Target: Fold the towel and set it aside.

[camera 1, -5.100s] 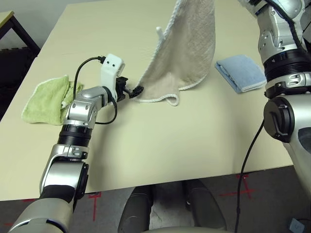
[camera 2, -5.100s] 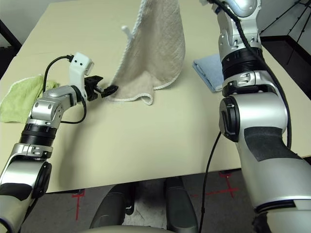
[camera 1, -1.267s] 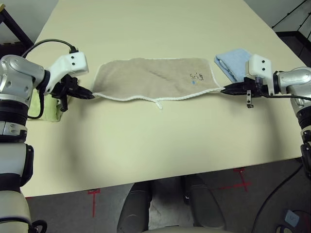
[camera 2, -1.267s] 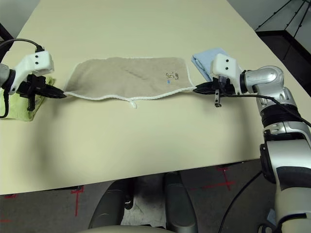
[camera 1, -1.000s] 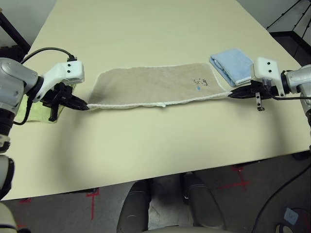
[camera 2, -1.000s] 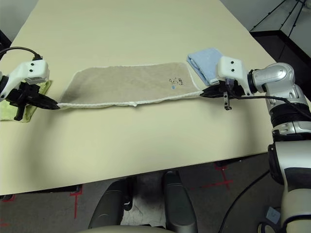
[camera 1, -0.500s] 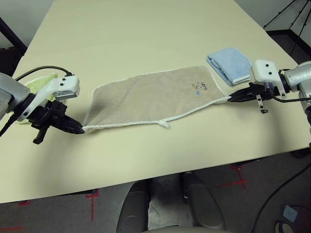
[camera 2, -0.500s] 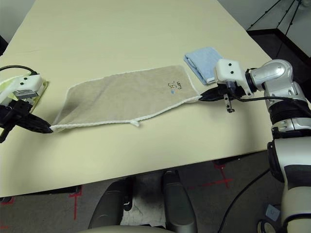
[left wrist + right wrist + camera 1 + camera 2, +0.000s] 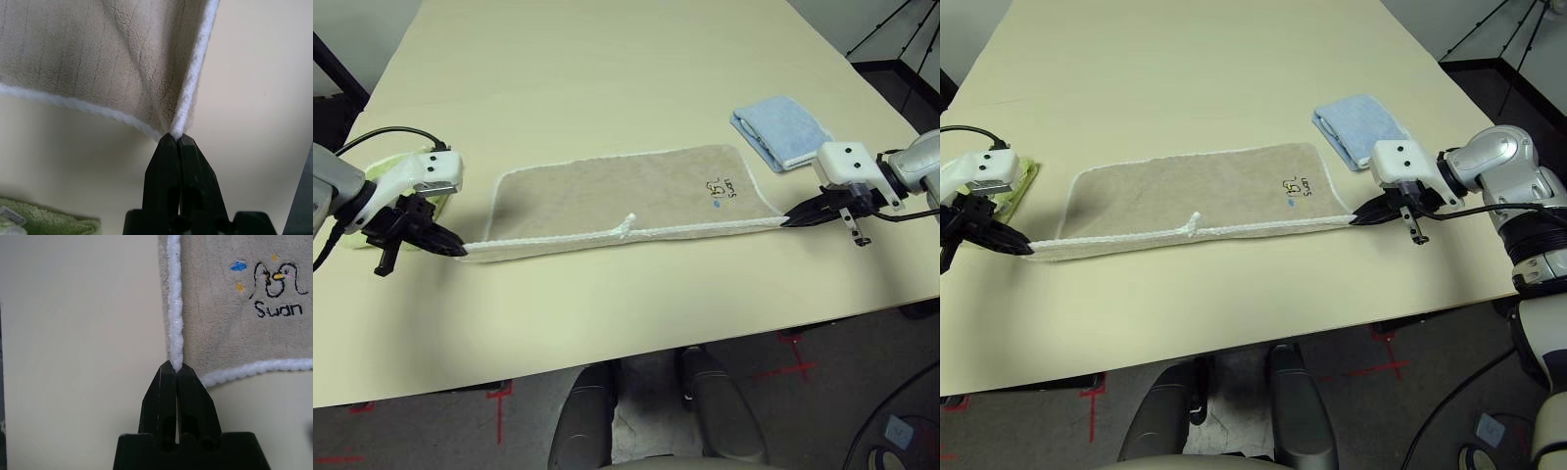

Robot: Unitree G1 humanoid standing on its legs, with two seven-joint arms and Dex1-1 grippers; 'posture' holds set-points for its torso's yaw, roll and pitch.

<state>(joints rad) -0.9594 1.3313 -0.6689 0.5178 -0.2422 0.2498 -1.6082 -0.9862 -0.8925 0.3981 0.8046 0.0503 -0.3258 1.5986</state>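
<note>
Next, the left gripper releases the near corner of the beige towel, now just above the tabletop, on its far corner (image 9: 490,172) by the lime-green towel.
The beige towel (image 9: 617,191) with white stitched edging lies stretched out lengthwise across the middle of the table, its embroidered mark (image 9: 274,291) near the right end and a white loop (image 9: 626,224) on the near edge. My left gripper (image 9: 458,251) is shut on the towel's near left corner (image 9: 175,131). My right gripper (image 9: 787,221) is shut on the near right corner (image 9: 174,363). The near edge runs taut between the two grippers, just above the tabletop.
A folded light blue towel (image 9: 781,130) lies at the back right, close to my right wrist. A lime-green towel (image 9: 374,174) sits at the left edge behind my left arm. A wide strip of bare tabletop lies between the towel and the table's front edge (image 9: 636,367).
Both grippers have drawn the near edge toward the front of the table, flattening the towel. The loop now lies on the cloth instead of hanging off the edge.
</note>
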